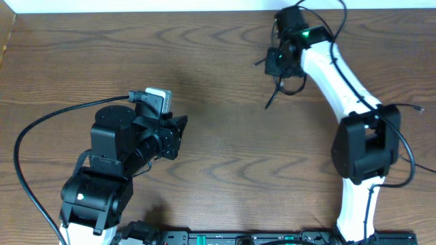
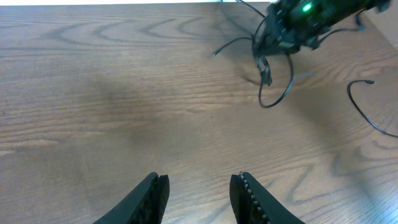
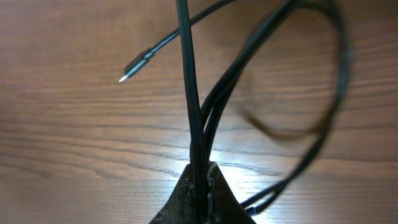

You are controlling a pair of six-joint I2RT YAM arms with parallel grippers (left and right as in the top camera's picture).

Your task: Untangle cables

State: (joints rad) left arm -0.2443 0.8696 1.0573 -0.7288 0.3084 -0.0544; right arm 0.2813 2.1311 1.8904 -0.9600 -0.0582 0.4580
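My right gripper should set the pieces of black cable down on the wood (image 1: 428, 121) next to the loose end of the thin black cord.
Black cables (image 1: 281, 85) hang in a small tangle from my right gripper (image 1: 278, 62) at the back of the table, and one loose end (image 1: 270, 103) trails toward the front. In the right wrist view the right gripper (image 3: 202, 173) is shut on several black cable strands (image 3: 190, 93). A loop (image 3: 333, 93) curves off to the right, and a plug end (image 3: 133, 68) points left. From the left wrist view the same cables (image 2: 273, 87) dangle just above the wood. My left gripper (image 2: 199, 186) is open over bare table, well short of them, also seen as the left gripper (image 1: 180, 129).
Another thin black cord (image 2: 364, 109) with a free end curves over the table beside the right arm (image 1: 340, 82). The table's back edge (image 1: 170, 12) meets a white wall. The left arm's body (image 1: 112, 160) fills the front left.
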